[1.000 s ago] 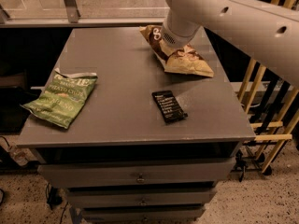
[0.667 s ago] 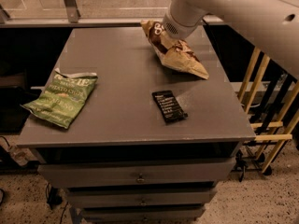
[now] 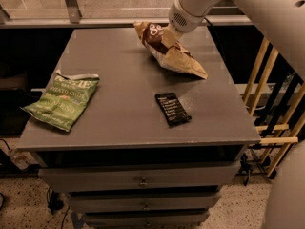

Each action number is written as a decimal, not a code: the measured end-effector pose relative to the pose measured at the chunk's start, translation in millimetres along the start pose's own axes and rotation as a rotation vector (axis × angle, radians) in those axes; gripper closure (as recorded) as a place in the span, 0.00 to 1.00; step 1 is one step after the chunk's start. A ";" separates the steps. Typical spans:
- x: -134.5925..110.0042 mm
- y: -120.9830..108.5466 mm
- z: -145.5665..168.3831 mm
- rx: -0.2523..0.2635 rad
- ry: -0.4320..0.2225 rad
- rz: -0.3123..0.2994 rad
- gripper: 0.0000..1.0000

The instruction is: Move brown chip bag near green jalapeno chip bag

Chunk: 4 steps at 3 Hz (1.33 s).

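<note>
The robot's gripper holds the brown chip bag by its dark upper end while the bag's tan end slopes down, so the robot should lower it and grip its middle (image 3: 172, 54).
The brown chip bag (image 3: 175, 57) is at the back right of the grey table (image 3: 119, 56). Its dark top with white script is raised and its tan lower end slopes down to the right. My gripper (image 3: 164, 36) comes down from the white arm at the top right and is shut on the bag's dark upper end. The green jalapeno chip bag (image 3: 64, 99) lies flat at the table's front left edge with its torn silvery top facing the back. It is far from the brown bag.
A small flat black packet (image 3: 172, 108) lies on the table in front of the brown bag, toward the front right. Drawers (image 3: 143, 180) sit below the tabletop. A wooden rack (image 3: 274, 109) stands to the right. A glass partition (image 3: 71, 4) runs behind the table.
My gripper has moved up with the brown chip bag. The bag's dark end has lifted and the bag is still at the table's back right. The green bag and black packet have not moved.
</note>
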State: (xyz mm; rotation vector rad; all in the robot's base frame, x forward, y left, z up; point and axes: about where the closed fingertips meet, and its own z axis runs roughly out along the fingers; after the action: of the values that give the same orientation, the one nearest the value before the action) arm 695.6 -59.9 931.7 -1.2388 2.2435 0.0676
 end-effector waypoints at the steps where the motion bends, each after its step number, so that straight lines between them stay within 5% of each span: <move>1: 6.0 10.8 7.4 -0.054 0.018 -0.012 1.00; 2: 14.6 20.6 14.2 -0.088 0.050 -0.014 1.00; 4: 21.3 25.8 22.2 -0.115 0.085 -0.022 0.60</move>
State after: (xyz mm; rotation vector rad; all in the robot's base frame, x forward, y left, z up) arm 676.5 -54.6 896.7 -1.3495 2.3262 0.1399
